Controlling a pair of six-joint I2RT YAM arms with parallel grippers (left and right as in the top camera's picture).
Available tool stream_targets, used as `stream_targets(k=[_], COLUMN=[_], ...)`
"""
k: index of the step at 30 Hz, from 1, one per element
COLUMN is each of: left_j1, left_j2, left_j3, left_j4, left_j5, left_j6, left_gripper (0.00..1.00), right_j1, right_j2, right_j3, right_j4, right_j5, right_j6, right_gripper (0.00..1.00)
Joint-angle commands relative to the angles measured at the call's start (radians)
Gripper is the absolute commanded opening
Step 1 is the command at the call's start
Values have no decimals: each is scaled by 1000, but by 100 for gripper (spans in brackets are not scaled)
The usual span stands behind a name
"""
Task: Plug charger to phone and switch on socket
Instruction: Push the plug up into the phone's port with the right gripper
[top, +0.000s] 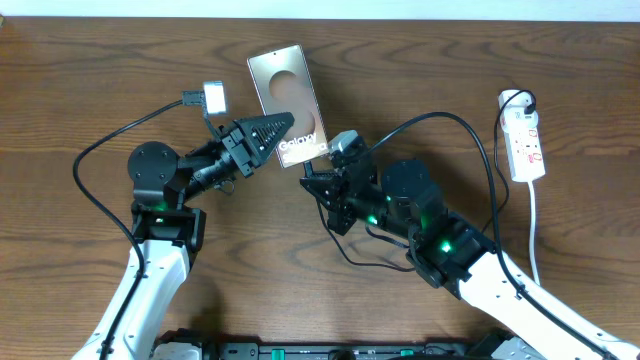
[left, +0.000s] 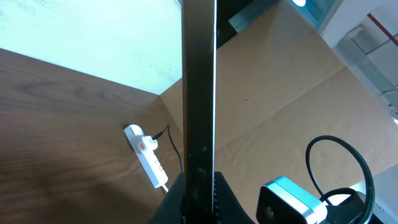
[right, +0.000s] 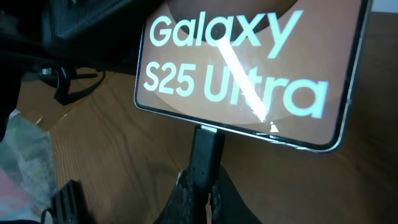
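Note:
The robot's left gripper needs to release the phone flat on the wooden table (top: 338, 187) under the right gripper.
The phone (top: 284, 88), silvery-beige with white "Galaxy" lettering, is held off the table and tilted, with my left gripper (top: 276, 127) shut on its side. In the left wrist view the phone (left: 199, 93) is a dark edge-on bar rising from my left gripper (left: 199, 190). My right gripper (right: 203, 182) is shut on the charger (right: 206, 148) by its black connector. The connector's tip meets the bottom edge of the phone (right: 249, 68); how deep it sits cannot be told. The white socket (top: 526, 140) lies far right, a black plug at its far end.
The socket (left: 148, 157) and its white cord lie on the wooden table (top: 100, 70) beyond the phone. Black arm cables arc over both arms. The right wrist's camera block (left: 289, 202) sits close beside my left gripper. A thin black cable (top: 372, 263) trails under the right arm.

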Motion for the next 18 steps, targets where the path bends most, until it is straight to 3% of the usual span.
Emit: stream_targets(k=[1, 11, 18], left_j1=[-44, -45, -45], left_j2=[2, 2, 2], left_j3=[-46, -46, -46], left_j4=[-32, -32, -32], left_j5=[258, 288, 271], left_j6=[36, 42, 60], left_gripper=[7, 7, 7], right_j1=[-17, -27, -27], right_j2=[-50, -50, -52], right_j3=[78, 78, 78], right_j4=[37, 168, -16], right_j5=[54, 90, 71], right_j6=[6, 5, 5], right_gripper=[1, 3, 27])
